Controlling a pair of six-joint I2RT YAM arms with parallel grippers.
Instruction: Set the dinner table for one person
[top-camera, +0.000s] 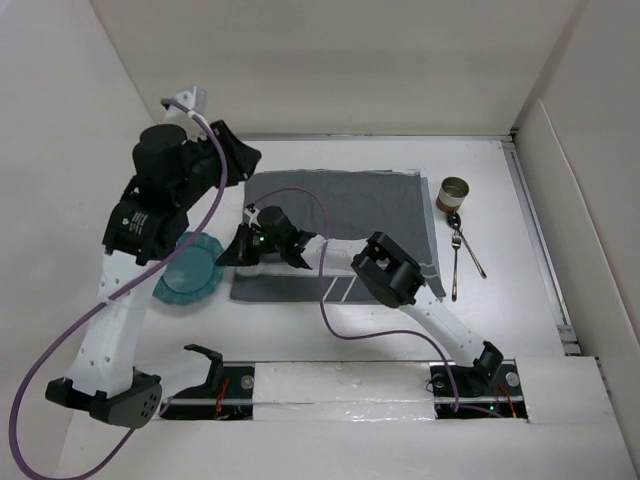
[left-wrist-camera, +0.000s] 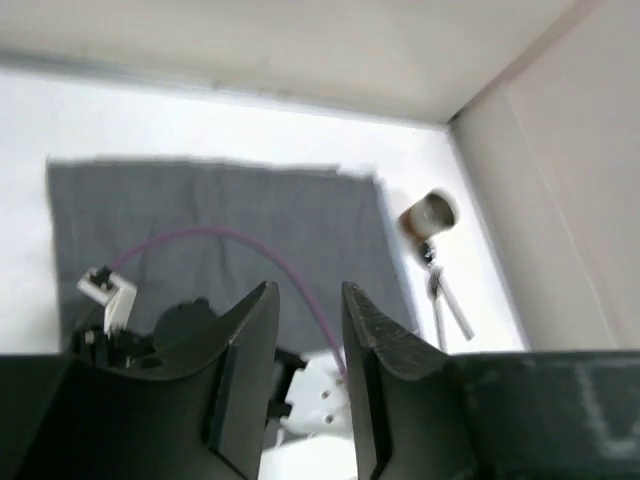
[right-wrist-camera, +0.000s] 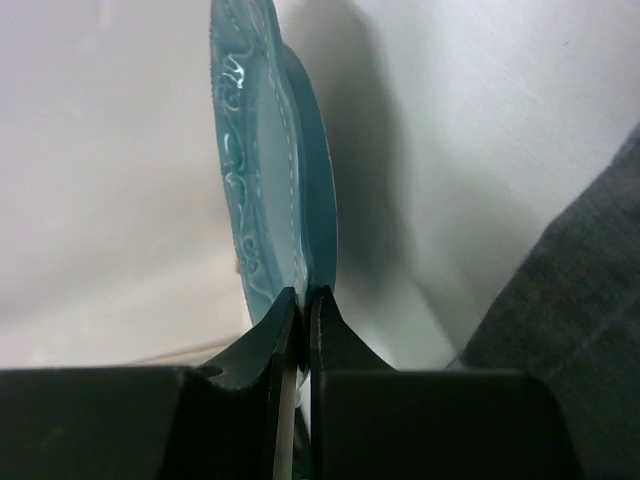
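The robot's right gripper will set the teal plate down on the middle of the dark grey mat (top-camera: 340, 226), behind its white stripe.
A teal glass plate (top-camera: 190, 272) with a scalloped rim is held up above the white dinner table (top-camera: 500, 300), just left of the dark grey mat (top-camera: 350, 210). My right gripper (top-camera: 228, 252) reaches across the mat's front left corner and is shut on the plate's right rim. In the right wrist view the jaws (right-wrist-camera: 303, 295) pinch the plate (right-wrist-camera: 262, 170) edge-on. My left gripper (top-camera: 250, 158) is open and empty, held high over the mat's back left corner. In its own view (left-wrist-camera: 305, 290) it looks down on the mat (left-wrist-camera: 200, 210) and the right arm's wrist.
A brown cup (top-camera: 453, 193) stands right of the mat, also in the left wrist view (left-wrist-camera: 428, 213). A fork and another piece of cutlery (top-camera: 458, 255) lie crossed in front of it. White walls close in the table on the left, back and right.
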